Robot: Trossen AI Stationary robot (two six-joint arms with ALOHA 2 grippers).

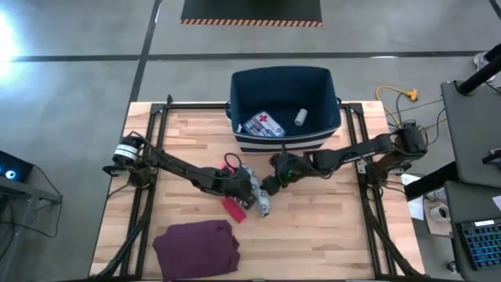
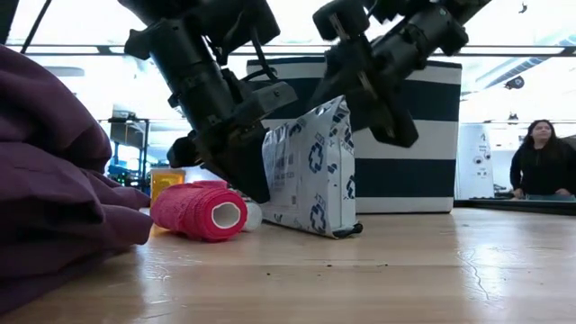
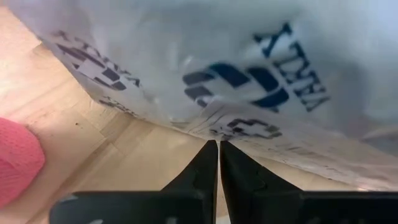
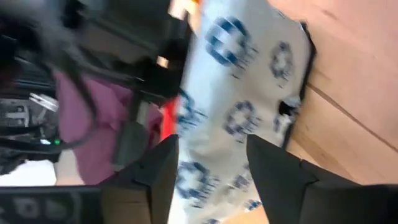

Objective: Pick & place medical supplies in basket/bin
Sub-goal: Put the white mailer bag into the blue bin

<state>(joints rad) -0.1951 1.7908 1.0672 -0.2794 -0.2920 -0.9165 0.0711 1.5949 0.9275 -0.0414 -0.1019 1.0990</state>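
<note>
Next, my right gripper pinches the packet's upper edge (image 2: 329, 108) and carries it to the bin, as the packet leans on edge against my left gripper's shut fingers.
The grey-white printed packet (image 2: 310, 166) stands tilted on its lower edge on the table; it also shows as packet (image 1: 263, 202) in the high view. My left gripper (image 3: 218, 144) is shut at its edge, coming from the table's left. My right gripper (image 4: 211, 146) is open, with one finger on either side of the packet's upper part (image 4: 230, 118); I cannot tell whether they touch it. A pink tape roll (image 2: 202, 210) lies on its side beside the packet. The navy bin (image 1: 286, 137) holds the blue pouch (image 1: 264, 124) and a white roll (image 1: 300, 117). My left gripper's two shut fingertips rest against the packet near its lower edge (image 3: 245, 132). The packet rises tilted, with its lower edge (image 2: 310, 229) on the table.
The folded maroon cloth (image 1: 196, 247) lies near the table's near edge, left of centre. A small white roll (image 2: 253, 216) and an orange-capped item (image 2: 166, 183) sit behind the pink roll. The bin stands at the far edge. A person (image 2: 540, 162) sits in the room beyond.
</note>
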